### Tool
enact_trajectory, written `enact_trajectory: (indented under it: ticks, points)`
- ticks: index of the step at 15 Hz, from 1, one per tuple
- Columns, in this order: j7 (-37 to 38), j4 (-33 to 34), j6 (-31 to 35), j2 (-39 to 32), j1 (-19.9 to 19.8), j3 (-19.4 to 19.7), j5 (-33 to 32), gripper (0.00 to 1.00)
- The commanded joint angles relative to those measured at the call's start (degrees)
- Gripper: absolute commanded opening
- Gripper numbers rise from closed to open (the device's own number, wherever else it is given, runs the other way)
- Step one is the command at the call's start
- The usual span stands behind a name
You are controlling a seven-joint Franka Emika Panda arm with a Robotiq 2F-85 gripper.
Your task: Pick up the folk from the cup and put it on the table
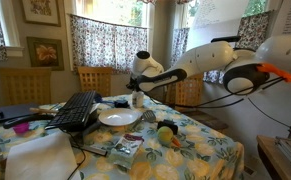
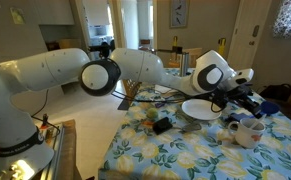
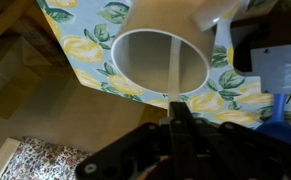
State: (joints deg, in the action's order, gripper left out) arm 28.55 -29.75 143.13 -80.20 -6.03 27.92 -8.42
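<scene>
Only the tip of the fork's handle is pinched in my gripper, so next I open it, move closer to the cup and grip farther down the handle [image 3: 174, 75] before I lift.
The small white cup [image 3: 135, 45] stands on the flower-print table [image 3: 85, 35] close to its edge, seen at a slant from above in the wrist view. A pale fork handle [image 3: 174, 70] rises out of the cup into my gripper [image 3: 175, 108], whose fingers are shut on it. In both exterior views the gripper [image 1: 138, 88] [image 2: 237, 103] hangs just above the cup [image 1: 137, 101] [image 2: 247, 130] on the table [image 1: 200, 140] [image 2: 175, 155]. The fork's head is hidden inside the cup.
A wide white plate [image 1: 120, 117] [image 2: 200, 108] lies beside the cup. A black keyboard [image 1: 75, 108], a packet [image 1: 125, 148] and a small round toy [image 1: 167, 133] lie on the cloth. Wooden chairs [image 1: 95, 78] stand behind the table. A blue object [image 3: 282, 125] is close by.
</scene>
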Motion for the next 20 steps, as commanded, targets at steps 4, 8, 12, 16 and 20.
enact_trajectory:
  ticks: [4,8,12,16,20]
  points:
    - [1.89,0.89,-1.33,-0.22,2.31,4.06,-1.09,0.01]
    - [12.03,0.56,-8.49,-0.34,5.08,11.96,-3.13,0.39]
    - [16.3,0.51,-16.9,-0.91,7.07,16.93,-4.07,0.67]
    - [12.75,1.1,-19.15,-1.14,7.16,16.25,-2.83,0.95]
    - [10.22,1.46,-17.24,-0.81,5.97,14.73,-1.58,1.0]
